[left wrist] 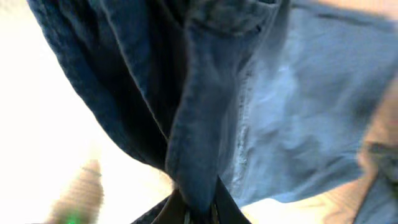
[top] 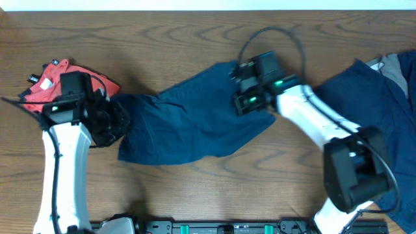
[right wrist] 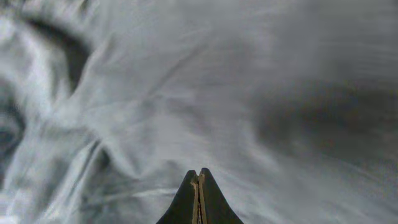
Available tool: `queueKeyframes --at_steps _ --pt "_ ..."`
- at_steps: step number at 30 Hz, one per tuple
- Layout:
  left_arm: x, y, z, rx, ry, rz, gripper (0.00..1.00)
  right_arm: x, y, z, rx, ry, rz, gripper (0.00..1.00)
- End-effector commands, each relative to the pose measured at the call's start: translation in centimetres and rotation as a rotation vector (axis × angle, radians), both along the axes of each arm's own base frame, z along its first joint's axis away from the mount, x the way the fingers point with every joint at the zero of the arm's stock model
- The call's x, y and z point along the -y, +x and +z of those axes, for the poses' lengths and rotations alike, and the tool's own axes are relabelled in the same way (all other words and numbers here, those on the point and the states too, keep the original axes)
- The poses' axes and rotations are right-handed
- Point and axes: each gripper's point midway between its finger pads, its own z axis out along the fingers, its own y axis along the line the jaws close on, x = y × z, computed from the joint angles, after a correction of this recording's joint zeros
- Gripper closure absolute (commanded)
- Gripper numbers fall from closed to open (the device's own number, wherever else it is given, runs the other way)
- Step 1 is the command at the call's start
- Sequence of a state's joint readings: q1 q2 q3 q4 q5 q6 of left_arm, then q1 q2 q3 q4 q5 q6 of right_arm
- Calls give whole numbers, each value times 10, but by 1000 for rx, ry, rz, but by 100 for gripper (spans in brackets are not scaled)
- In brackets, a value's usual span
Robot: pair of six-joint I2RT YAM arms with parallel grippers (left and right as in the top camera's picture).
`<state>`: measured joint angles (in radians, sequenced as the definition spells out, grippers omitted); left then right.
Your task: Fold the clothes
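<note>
I should release the bunched fold, now lifted off the table, on the shorts' far end (top: 236, 97) from my left gripper, beside my right gripper's fingers.
The navy shorts (top: 188, 123) lie spread and wrinkled across the middle of the wooden table. My left gripper (top: 117, 122) is at their left end. In the left wrist view it (left wrist: 199, 208) is shut on a bunched fold of the navy cloth (left wrist: 205, 124), which hangs lifted off the table. My right gripper (top: 244, 99) is over the shorts' upper right part. In the right wrist view its fingers (right wrist: 199, 175) are pressed together with nothing between them, and the cloth (right wrist: 217, 81) fills the view, looking washed-out grey.
A second navy garment (top: 377, 91) lies heaped at the right edge, with a grey cloth (top: 393, 65) behind it. A red cloth (top: 45, 78) lies at the back left, behind my left arm. Bare wood (top: 214, 188) runs along the front.
</note>
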<state>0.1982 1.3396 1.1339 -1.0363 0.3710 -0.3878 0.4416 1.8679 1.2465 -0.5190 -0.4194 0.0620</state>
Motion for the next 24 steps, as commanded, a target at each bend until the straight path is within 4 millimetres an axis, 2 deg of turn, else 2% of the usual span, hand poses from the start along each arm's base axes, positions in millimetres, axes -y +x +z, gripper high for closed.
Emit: queueKeyframes --at_steps 1,9,13,17,19,22,24 --pt "12 6 23 88 -49 -41 94 -46 -34 -13 -39 29 150 99" --pt "23 15 34 141 -130 -35 94 -124 -99 -61 -88 21 329 99" --pt "37 28 49 212 -232 -37 94 -156 -114 -70 -57 67 364 98" --pt "42 41 61 272 -287 -28 94 -181 -110 -58 32 138 394 95" --pt "42 44 63 285 -285 -31 94 -186 -101 -52 76 155 383 85" --pt "43 41 61 269 -288 -28 94 -173 -75 -40 121 119 313 75" --pt "43 38 59 254 -289 -26 94 -153 -54 -25 134 89 249 70"
